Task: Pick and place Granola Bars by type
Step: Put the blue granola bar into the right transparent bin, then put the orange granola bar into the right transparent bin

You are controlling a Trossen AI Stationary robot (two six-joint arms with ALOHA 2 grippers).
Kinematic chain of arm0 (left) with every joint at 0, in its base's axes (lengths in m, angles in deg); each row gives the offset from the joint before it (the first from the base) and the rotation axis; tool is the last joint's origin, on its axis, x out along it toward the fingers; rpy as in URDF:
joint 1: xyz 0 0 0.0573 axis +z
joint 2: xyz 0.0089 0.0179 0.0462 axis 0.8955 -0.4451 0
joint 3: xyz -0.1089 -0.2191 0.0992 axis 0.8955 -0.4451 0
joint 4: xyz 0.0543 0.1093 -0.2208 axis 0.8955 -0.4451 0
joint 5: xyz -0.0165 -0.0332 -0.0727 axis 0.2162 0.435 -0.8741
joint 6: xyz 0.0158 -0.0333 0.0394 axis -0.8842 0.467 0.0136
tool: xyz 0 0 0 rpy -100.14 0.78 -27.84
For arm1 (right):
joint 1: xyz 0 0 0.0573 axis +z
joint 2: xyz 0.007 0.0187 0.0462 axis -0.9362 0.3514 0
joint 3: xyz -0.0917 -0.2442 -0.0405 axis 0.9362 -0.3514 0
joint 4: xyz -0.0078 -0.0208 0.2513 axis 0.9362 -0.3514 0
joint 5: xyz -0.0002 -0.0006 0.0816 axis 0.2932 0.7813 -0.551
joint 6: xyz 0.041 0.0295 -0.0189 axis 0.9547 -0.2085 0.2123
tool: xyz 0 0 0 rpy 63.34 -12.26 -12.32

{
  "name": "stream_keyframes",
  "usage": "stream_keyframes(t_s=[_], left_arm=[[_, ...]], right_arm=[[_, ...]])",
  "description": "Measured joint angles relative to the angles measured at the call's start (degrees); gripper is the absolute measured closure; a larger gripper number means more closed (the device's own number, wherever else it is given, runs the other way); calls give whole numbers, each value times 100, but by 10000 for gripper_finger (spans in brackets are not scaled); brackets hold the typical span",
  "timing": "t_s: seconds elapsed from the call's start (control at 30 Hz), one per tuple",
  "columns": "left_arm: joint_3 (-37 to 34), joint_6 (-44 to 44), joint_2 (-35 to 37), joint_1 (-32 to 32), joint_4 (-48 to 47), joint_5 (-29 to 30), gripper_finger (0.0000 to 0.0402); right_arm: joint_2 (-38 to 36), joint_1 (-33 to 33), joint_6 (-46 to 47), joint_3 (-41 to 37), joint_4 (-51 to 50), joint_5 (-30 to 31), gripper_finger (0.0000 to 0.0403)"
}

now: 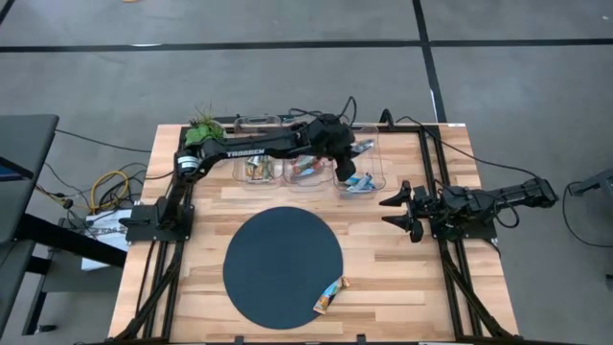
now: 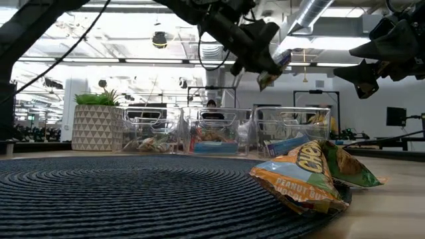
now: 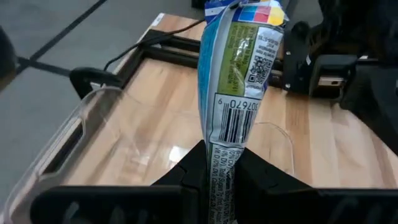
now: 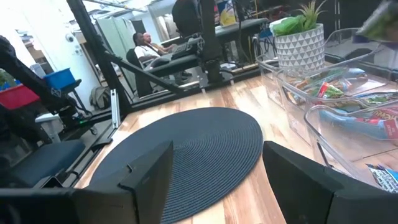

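Note:
Next, I release the granola bar with my left gripper on the bars in the clear bin [image 1: 360,182] farthest from the potted plant. The granola bar is now well above the bins.
My left gripper [image 1: 347,151] is above the rightmost of three clear bins [image 1: 362,180] at the table's far side, shut on a blue and silver granola bar [image 3: 236,93]. The bar sticks out past the fingers and shows in the low view [image 2: 271,74] well above the bins. A tan/orange bar [image 1: 330,294] lies flat, partly on the near right rim of the round dark mat [image 1: 283,266]; it fills the low view's foreground [image 2: 312,176]. More bars lie in the bins. My right gripper [image 1: 395,211] is open and empty above the table's right side. My left gripper pinches the bar's body just below the barcode [image 3: 225,140] between its two fingers [image 3: 186,177]. The bar's length runs on beyond the fingertips. It is lifted clear, tilted, above the rightmost bin.
The left bin [image 1: 259,169] holds tan/orange bars, the middle bin [image 1: 306,171] blue and red/orange ones, the right bin blue and silver ones [image 1: 359,184]. A potted plant [image 1: 203,125] stands at the far left corner. Black rails [image 1: 431,182] run along the table's sides.

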Motion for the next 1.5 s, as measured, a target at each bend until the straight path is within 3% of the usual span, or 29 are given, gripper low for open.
stream_keyframes(t_s=[0.3,0.57,1.03,1.5], left_arm=[[1004,-204,-853,25,-506,-387,360],[1477,-197,-1404,-1,-1116,-616,360],[1477,-310,-1510,33,-1531,-605,359],[1475,-497,-1510,30,-1598,-648,250]], right_arm=[[0,0,2,0,2,-9,159],[0,1,1,0,2,-6,159],[0,2,0,0,4,-4,159],[0,1,0,0,4,-4,159]])
